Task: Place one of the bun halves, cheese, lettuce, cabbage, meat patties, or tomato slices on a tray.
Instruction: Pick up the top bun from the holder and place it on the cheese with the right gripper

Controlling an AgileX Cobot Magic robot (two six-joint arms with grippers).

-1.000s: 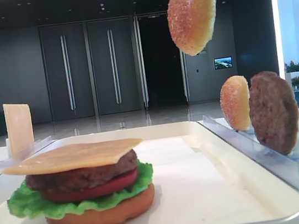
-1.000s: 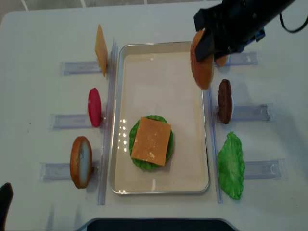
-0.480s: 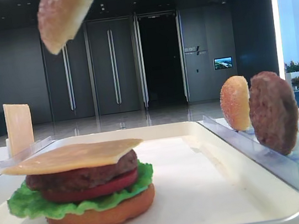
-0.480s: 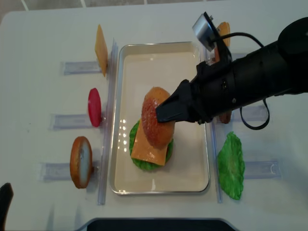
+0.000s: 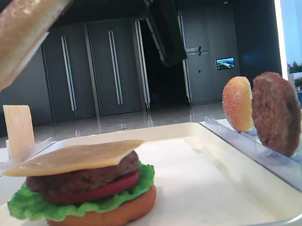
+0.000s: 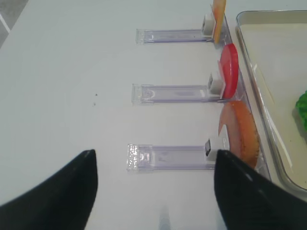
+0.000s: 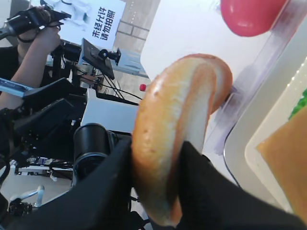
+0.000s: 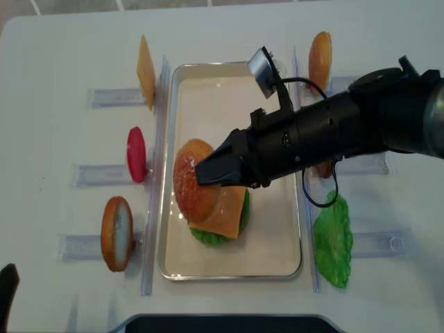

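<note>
I need to use my right gripper to set the seed-speckled bun half down and let go of it on the cheese [image 8: 217,198] [image 7: 293,162] that tops the burger stack.
My right gripper [image 8: 211,171] is shut on a seed-speckled bun half [image 8: 191,180], its black fingers [image 7: 109,188] pinching the bun half [image 7: 178,125] by its edge. It hangs tilted above the left part of the burger stack, clear of it, high at the upper left in the low view as the bun half [image 5: 15,37]. The stack sits on the cream tray [image 8: 230,103]: cheese [image 5: 73,157] on top, then a meat patty [image 5: 82,178], a tomato slice [image 5: 97,191], lettuce [image 5: 22,207] and an orange bun base [image 5: 105,218]. My left gripper [image 6: 153,157] is open above bare table, holding nothing.
Clear racks flank the tray. On the left stand a cheese slice [image 8: 145,69], a tomato slice [image 8: 137,154] and a bun half [image 8: 116,233]. On the right are a bun half [image 8: 320,58], a patty [image 5: 276,112] largely hidden under my arm from above, and lettuce [image 8: 333,240].
My right arm has swung the bun half from above the tray's back right corner forward and left, to over the burger stack, and the bun has tipped from upright towards flat.
</note>
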